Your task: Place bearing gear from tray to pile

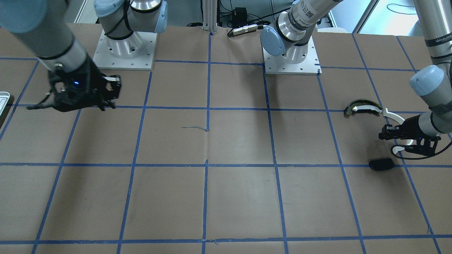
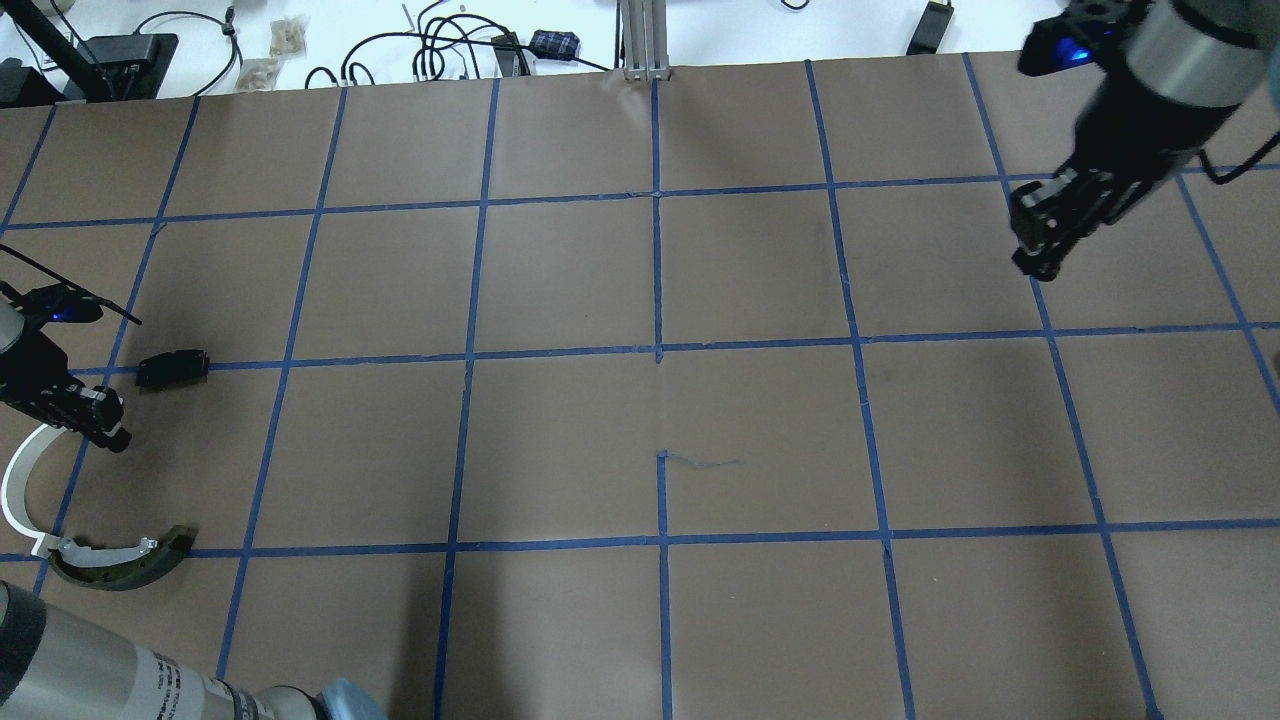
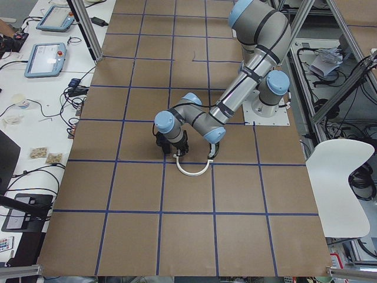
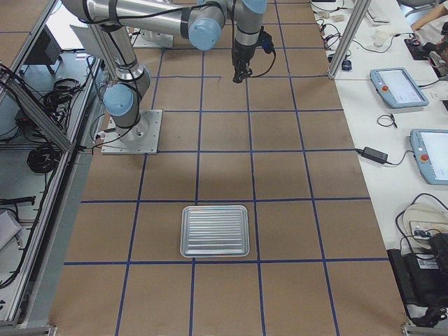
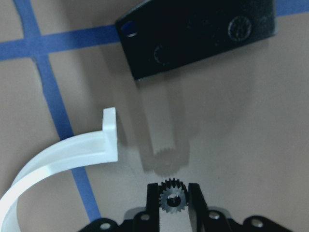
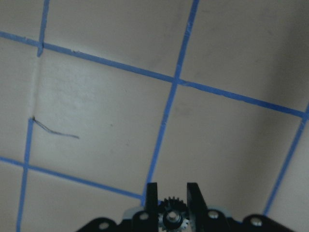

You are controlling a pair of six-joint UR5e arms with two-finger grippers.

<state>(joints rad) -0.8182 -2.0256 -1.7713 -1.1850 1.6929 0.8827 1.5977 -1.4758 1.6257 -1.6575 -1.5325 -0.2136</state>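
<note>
Next, my right gripper releases the gear at the blue tape crossing (image 1: 204, 161) (image 6: 46, 52) beyond the scratch mark, away from the arm bases. The gear is now raised over my right side of the table, not yet above that crossing.
My left gripper (image 5: 172, 191) is shut on a small dark bearing gear (image 5: 172, 199) and holds it low over the table beside the pile. It sits at the table's left end (image 2: 108, 432). The pile is a white curved arc (image 2: 15, 490), a dark olive curved piece (image 2: 130, 562) and a flat black plate (image 2: 172, 368). My right gripper (image 6: 172, 193) is raised over the table's middle right (image 2: 1032, 260) and is also shut on a small dark gear (image 6: 174, 215). The silvery tray (image 4: 185, 231) lies at the table's right end and looks empty.
The table is brown paper with a blue tape grid (image 2: 658, 350). A thin scratch mark (image 2: 700, 462) is near the centre. Both arm bases (image 1: 123, 53) stand at the robot's edge. Cables and tablets lie off the table on the operators' side (image 4: 399, 87).
</note>
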